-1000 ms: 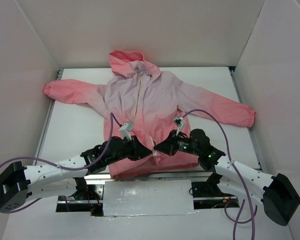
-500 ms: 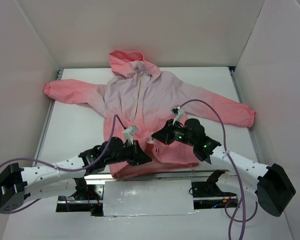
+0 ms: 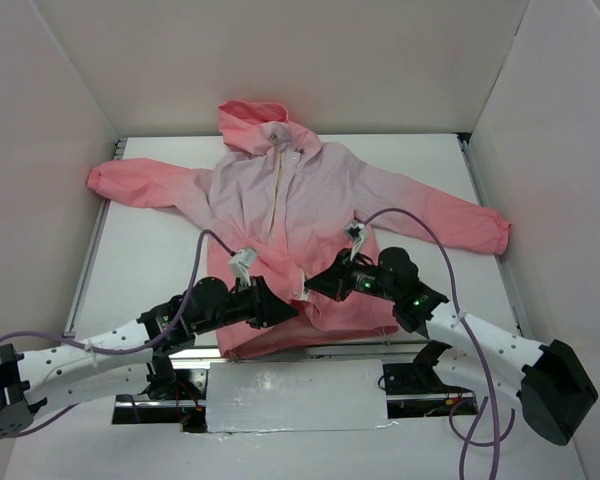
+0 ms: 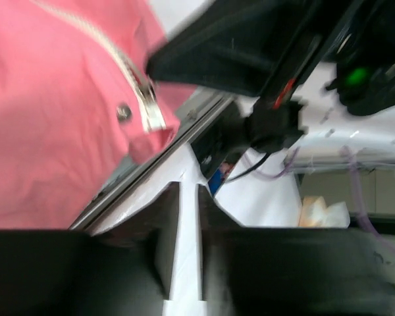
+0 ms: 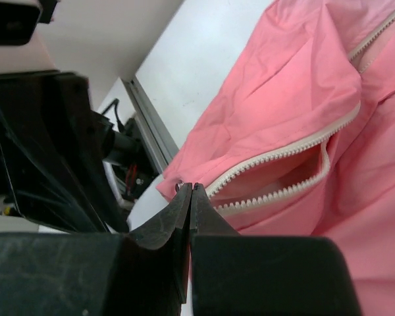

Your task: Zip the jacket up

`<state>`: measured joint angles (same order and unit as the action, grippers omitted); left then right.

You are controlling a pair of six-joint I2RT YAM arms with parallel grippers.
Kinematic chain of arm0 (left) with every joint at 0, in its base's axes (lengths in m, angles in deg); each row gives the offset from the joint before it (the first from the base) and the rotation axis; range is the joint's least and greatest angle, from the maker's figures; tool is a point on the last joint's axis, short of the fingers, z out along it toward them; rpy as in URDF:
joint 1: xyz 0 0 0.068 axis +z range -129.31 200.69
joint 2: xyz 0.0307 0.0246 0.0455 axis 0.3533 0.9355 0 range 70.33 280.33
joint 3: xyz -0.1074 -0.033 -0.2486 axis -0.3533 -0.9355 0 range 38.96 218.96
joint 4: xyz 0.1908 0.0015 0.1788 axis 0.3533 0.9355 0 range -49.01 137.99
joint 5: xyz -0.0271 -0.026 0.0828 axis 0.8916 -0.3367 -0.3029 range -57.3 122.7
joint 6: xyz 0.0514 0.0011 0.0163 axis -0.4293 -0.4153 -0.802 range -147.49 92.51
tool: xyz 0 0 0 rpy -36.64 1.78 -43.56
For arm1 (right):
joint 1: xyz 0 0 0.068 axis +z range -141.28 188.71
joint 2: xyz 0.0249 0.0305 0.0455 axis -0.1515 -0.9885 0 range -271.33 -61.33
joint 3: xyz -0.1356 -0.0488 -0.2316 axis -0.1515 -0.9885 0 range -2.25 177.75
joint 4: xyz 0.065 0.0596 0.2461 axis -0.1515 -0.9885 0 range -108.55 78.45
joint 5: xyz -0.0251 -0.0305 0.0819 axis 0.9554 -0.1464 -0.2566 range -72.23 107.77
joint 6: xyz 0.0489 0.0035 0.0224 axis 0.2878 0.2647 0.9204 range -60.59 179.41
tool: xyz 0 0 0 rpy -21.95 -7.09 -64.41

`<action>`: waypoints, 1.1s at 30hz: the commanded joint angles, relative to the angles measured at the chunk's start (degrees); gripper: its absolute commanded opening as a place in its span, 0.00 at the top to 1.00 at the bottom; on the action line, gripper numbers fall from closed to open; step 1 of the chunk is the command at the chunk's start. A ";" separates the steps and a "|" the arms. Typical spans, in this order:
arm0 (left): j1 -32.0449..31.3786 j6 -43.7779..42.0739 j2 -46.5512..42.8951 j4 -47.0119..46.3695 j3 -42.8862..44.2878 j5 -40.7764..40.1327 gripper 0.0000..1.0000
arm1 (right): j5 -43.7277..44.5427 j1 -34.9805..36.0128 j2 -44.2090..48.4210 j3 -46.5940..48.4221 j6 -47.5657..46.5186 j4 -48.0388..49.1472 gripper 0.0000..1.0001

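The hem corner under the robot's right gripper hangs loose, so next the left gripper opens and pinches the zipper's lower end (image 4: 153, 118) next to the snap before zipping up.
The jacket (image 3: 310, 200) lies flat on the white table, hood at the back, coral-pink at the hem. Its cream zipper (image 3: 277, 195) is closed at the chest and gapes near the hem (image 5: 283, 155). My right gripper (image 3: 308, 290) (image 5: 191, 187) is shut, its tips pinching the zipper pull near the zipper's lower end, beside a metal snap (image 5: 179, 186). My left gripper (image 3: 285, 310) (image 4: 189, 187) hovers just left of it over the table's front edge. Its jaws stand a narrow slit apart with nothing between them. In the left wrist view the zipper's end (image 4: 145, 99) hangs under the right gripper (image 4: 230, 46).
White walls close in the table (image 3: 150, 250) at the left, back and right. A metal rail (image 3: 300, 350) runs along the front edge under the hem. Purple cables (image 3: 420, 225) loop above both wrists. Both sleeves spread out sideways.
My left gripper opened a little wider, and its arm drew back to the left. My right gripper went up toward the chest, then came partway back down.
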<state>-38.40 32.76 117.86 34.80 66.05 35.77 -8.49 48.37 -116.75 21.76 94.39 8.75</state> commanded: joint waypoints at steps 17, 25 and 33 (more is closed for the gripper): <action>-4.27 19.19 1.25 -25.10 -7.41 -13.43 0.58 | 14.13 5.34 14.46 -3.27 8.17 -4.11 1.00; -11.13 25.70 4.50 -19.90 -3.98 -23.28 0.25 | 22.04 8.50 15.96 -2.48 10.19 -9.13 1.00; -11.84 23.79 9.95 -25.00 -4.33 -28.73 0.38 | 22.92 10.17 17.10 -1.86 11.86 -10.45 1.00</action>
<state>-49.85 57.21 126.78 15.48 60.08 11.33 13.04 57.82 -100.66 17.25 105.43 -2.03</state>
